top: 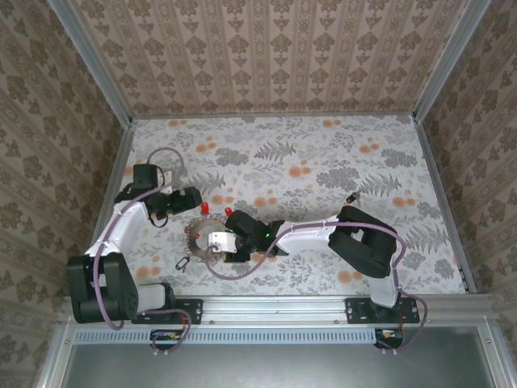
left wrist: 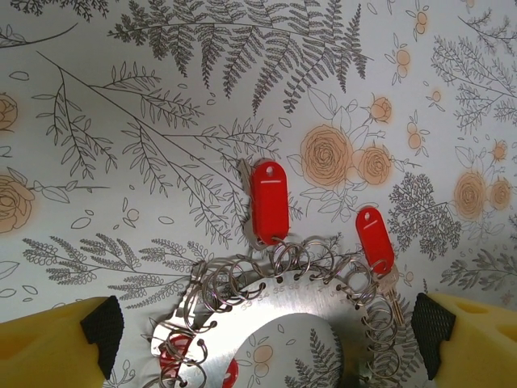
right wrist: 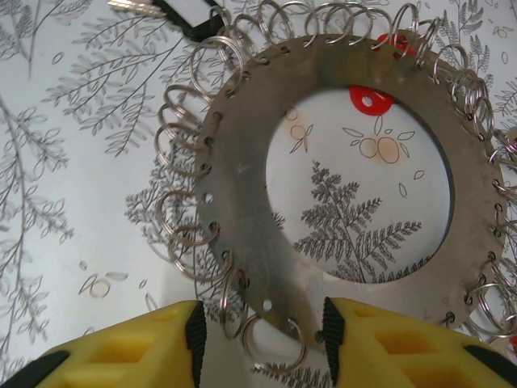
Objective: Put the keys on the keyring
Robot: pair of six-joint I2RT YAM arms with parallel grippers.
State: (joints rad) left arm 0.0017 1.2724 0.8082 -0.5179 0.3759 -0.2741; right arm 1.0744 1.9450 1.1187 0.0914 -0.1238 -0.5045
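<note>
The keyring lies flat near my left gripper, so next I slide it toward the middle with my right gripper, then open and pinch its rim (right wrist: pixel 279 311) to lift it.
The keyring (top: pixel 194 235) is a flat silver disc with a wide hole, rimmed with small split rings, lying on the floral table. In the left wrist view the keyring (left wrist: pixel 323 301) sits low between the fingers of my left gripper (left wrist: pixel 266 335), which hangs wide open above its far edge. Two red-headed keys (left wrist: pixel 269 202) (left wrist: pixel 374 240) hang on rings at that edge. My right gripper (right wrist: pixel 262 331) straddles the small rings at the near rim of the keyring (right wrist: pixel 242 202), partly closed; the right pad sits over the outer edge of the silver disc, and the left pad stands a little off the outer rings.
A small key with a black tag lies on the table left of the keyring, near the left arm's base. Another small dark object (top: pixel 351 196) lies by the right arm's elbow. Patterned walls enclose the table on three sides.
</note>
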